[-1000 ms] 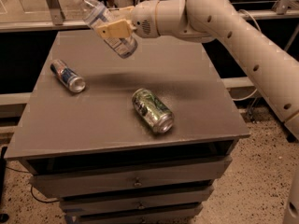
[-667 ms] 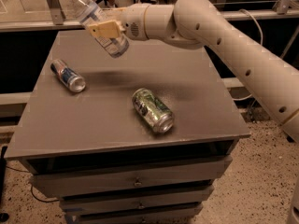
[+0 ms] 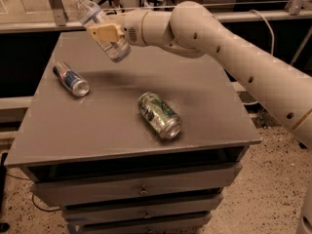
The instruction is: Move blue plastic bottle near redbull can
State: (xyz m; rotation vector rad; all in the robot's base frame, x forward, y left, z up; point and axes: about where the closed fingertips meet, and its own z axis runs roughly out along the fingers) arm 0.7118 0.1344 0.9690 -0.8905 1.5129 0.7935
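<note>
My gripper has the blue plastic bottle. Next, I set it down on the bare grey table [image 3: 103, 61] next to the redbull can, on the arm's side.
My gripper [image 3: 105, 33] is shut on the plastic bottle [image 3: 97, 24], a clear bottle with a white cap and pale label. It holds the bottle tilted in the air above the far left part of the grey table [image 3: 107, 126], cap up and to the left. The redbull can [image 3: 70, 78], slim, blue and silver, lies on its side on the table's left, below and to the left of the bottle. The arm reaches in from the right.
A fatter green patterned can [image 3: 159, 115] lies on its side near the table's middle. The table top sits on a drawer unit [image 3: 141, 191]. A glass rail and dark shelf run behind the far edge.
The gripper has carried the bottle to the left across the far side of the table, closer to above the redbull can. Both cans lie where they were.
</note>
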